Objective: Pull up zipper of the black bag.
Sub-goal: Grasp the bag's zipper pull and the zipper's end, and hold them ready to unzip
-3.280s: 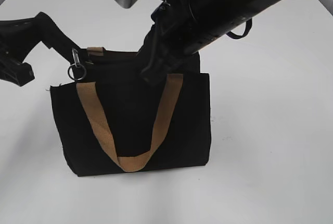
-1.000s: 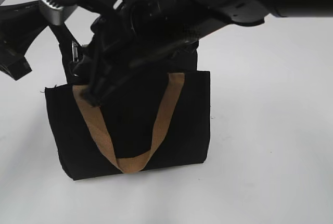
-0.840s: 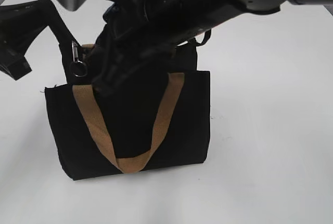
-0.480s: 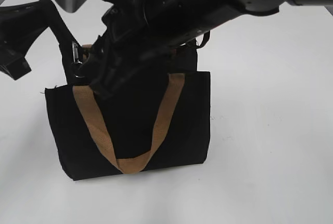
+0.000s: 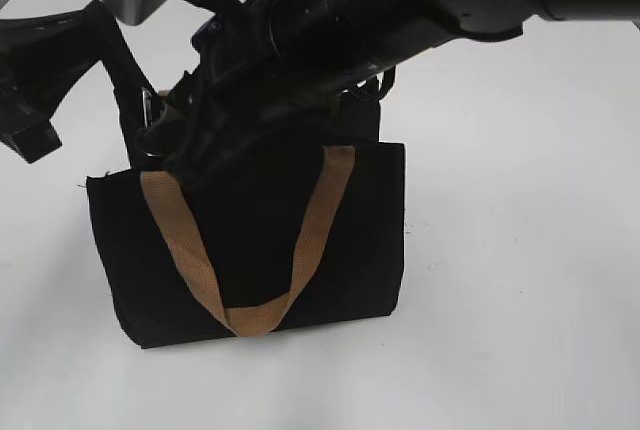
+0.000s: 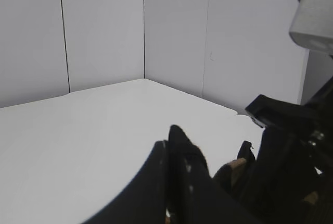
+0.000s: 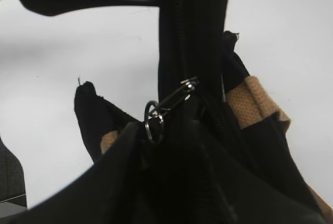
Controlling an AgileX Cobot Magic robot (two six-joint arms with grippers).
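The silver pull ring sits beside one finger tip of my right gripper, so next I center the open fingers and close on the ring (image 7: 155,132) before pulling.
The black bag (image 5: 250,250) stands upright on the white table, its tan strap handle (image 5: 300,250) hanging down the front. My left gripper (image 5: 127,122) is shut on the loose left end of the bag's zip strip; its wrist view shows the jaws (image 6: 167,143) pinching black fabric (image 6: 179,133). My right gripper (image 5: 160,145) reaches across to that same end of the bag. In the right wrist view the zipper's silver pull ring (image 7: 153,122) and clip sit at the tips of the partly open jaws (image 7: 161,140), on the black zip track (image 7: 190,41). The pull barely shows in the exterior view (image 5: 148,110).
The right arm (image 5: 400,10) crosses over the bag's top from the upper right and hides the opening. The white table (image 5: 520,250) surrounds the bag. White wall panels (image 6: 104,26) stand behind the table.
The right gripper came from the middle of the bag's top to the left end, drew back a little, then returned to the pull ring. The left gripper kept its hold.
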